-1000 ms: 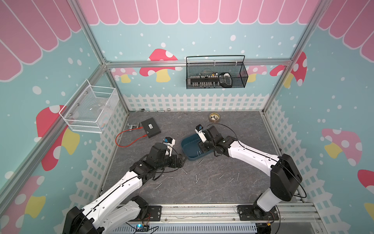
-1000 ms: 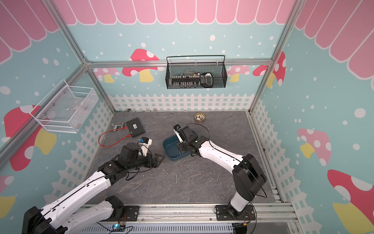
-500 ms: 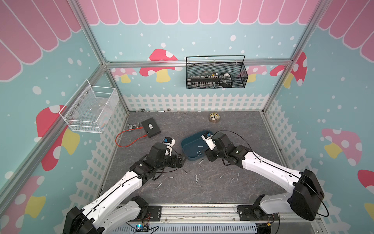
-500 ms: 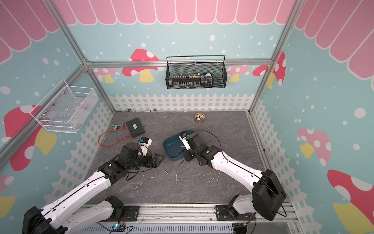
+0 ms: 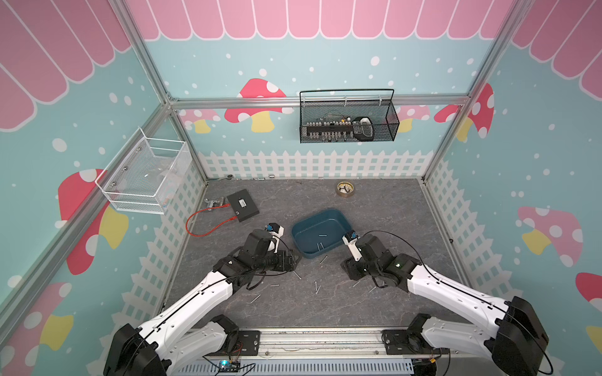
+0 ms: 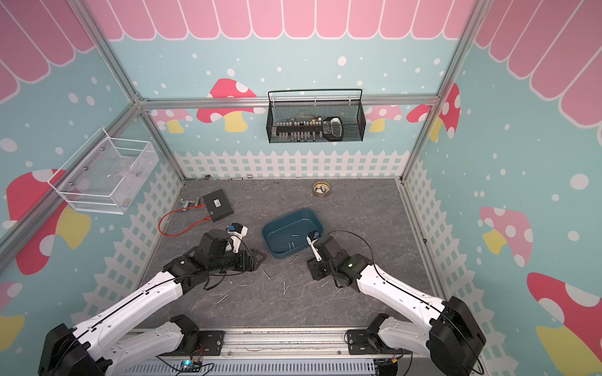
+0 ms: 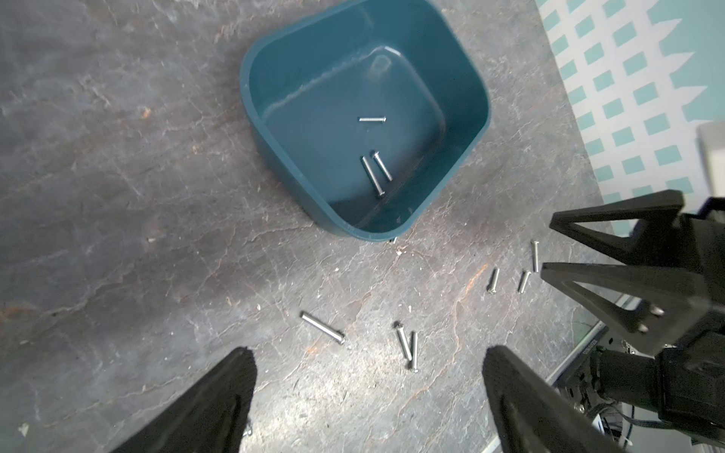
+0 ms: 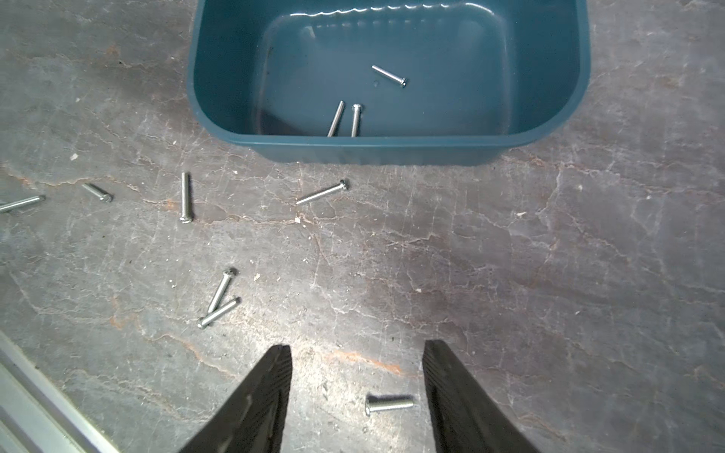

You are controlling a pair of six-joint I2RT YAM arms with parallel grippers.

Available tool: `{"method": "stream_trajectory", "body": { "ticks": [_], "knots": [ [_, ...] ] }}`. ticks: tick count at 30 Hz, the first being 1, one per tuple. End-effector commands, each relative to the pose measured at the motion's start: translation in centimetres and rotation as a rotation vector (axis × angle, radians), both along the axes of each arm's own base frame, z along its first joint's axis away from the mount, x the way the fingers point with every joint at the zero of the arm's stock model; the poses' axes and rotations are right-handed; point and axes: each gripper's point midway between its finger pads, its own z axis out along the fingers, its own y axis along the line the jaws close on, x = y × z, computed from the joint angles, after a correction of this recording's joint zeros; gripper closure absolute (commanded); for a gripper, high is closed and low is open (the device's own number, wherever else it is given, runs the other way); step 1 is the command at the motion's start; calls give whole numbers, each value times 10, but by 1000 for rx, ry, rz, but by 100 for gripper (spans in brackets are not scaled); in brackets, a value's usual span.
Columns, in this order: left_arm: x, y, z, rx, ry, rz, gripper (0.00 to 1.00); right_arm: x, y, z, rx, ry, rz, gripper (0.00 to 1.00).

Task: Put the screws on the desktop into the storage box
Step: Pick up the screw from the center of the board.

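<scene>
The lone screw lies between my left gripper and the touching screws, and my left gripper needs to take it by closing on the screw's middle (image 5: 297, 274) (image 7: 322, 327).
The teal storage box (image 5: 309, 254) (image 6: 280, 254) stands mid-desktop (image 5: 374, 208) with three screws (image 7: 372, 119) (image 8: 389, 75) inside. Several more screws (image 5: 316, 286) (image 6: 285, 288) lie scattered on the stone surface in front of it. My left gripper (image 5: 294, 257) (image 7: 368, 351) hovers left of the box's front corner, jaws wide and empty. Right of that corner my right gripper (image 5: 347, 270) (image 8: 357, 345) is well above the desktop, open. One short screw (image 8: 388, 404) lies on the desktop well below its fingers (image 8: 451, 392), untouched.
A flat black box with a red cable (image 5: 242, 205) lies at the back left and a tape roll (image 5: 344, 188) at the back. A black mesh basket (image 5: 348, 122) and a white wire basket (image 5: 146, 177) hang on the walls. A metal rail (image 5: 319, 338) runs along the front.
My right gripper has pulled back from above the storage box to high above the desktop in front of it and opened a little wider. The left arm has barely moved.
</scene>
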Motion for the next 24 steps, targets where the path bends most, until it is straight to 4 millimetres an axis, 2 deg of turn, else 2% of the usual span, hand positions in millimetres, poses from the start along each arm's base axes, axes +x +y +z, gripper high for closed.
{"method": "stream_trajectory", "body": {
  "ticks": [1, 3, 5, 7, 9, 10, 13, 18, 24],
  "knots": [
    [-7, -1, -5, 4, 84, 23, 7, -12, 2, 9, 63, 8, 26, 38],
    [-12, -1, -18, 26, 154, 39, 9, -18, 3, 13, 84, 9, 47, 33],
    [-18, -3, -29, 50, 215, 51, 10, -22, 2, 19, 102, 1, 55, 23],
    [-22, -7, -35, 61, 247, 65, 10, -23, 1, 27, 121, -20, 57, 19],
    [-25, -10, -41, 67, 282, 79, 12, -23, 0, 34, 136, -40, 57, 7],
    [-26, -11, -43, 69, 299, 87, 13, -23, 0, 36, 137, -47, 56, 4],
    [-30, -17, -52, 76, 357, 107, 23, -24, -2, 38, 137, -54, 54, 2],
    [-31, -22, -59, 83, 398, 156, 49, -23, -3, 39, 140, -69, 54, 2],
    [-30, -19, -71, 122, 417, 198, 59, -25, -2, 46, 163, -89, 67, 2]
  ]
}}
